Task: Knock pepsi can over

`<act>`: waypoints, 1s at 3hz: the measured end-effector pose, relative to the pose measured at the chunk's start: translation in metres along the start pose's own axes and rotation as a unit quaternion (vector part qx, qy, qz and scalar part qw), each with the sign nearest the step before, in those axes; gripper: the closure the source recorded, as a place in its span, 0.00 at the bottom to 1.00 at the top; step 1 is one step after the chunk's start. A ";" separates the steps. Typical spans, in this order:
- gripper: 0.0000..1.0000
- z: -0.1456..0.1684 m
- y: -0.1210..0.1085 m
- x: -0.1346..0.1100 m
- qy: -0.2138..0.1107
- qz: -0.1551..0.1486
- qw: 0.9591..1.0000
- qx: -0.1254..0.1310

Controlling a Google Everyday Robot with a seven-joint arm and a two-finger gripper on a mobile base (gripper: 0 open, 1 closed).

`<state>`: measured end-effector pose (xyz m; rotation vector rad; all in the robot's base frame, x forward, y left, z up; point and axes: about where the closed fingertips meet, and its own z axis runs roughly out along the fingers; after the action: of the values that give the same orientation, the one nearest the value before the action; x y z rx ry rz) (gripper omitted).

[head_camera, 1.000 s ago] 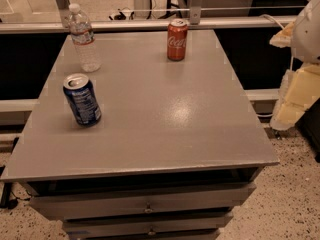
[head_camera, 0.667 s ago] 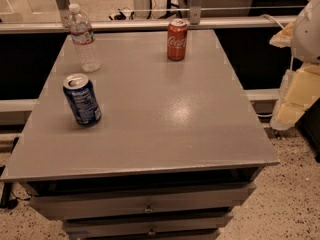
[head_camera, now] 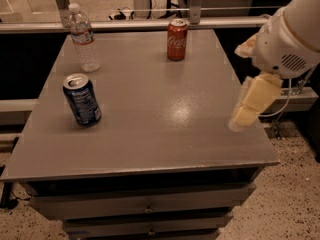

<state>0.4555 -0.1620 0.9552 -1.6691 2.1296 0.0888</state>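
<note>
The pepsi can will be lifted, so my gripper needs to next go to the middle of the pepsi can's body point(head_camera: 84, 103) and close there.
The pepsi can point(head_camera: 82, 100) stands upright on the left part of the grey table point(head_camera: 160, 134); it is dark blue with a silver top and white print. My gripper point(head_camera: 251, 104) hangs from the white arm at the right, pointing down over the table's right edge. It is far to the right of the pepsi can and touches nothing.
A red Coca-Cola can point(head_camera: 177, 39) stands upright near the back edge. A clear plastic water bottle point(head_camera: 84, 39) stands at the back left. The table has drawers below its front edge. A rail runs behind the table, and speckled floor lies to the right.
The arm and gripper have moved left, from beside the table to over its right edge. The cans and the bottle have not moved.
</note>
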 end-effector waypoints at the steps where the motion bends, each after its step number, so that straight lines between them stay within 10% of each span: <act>1: 0.00 0.049 0.006 -0.055 -0.084 -0.014 0.996 -0.031; 3: 0.00 0.124 0.000 -0.167 -0.229 -0.024 0.972 -0.046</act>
<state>0.5223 0.0288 0.9048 -1.5630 1.7582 0.5149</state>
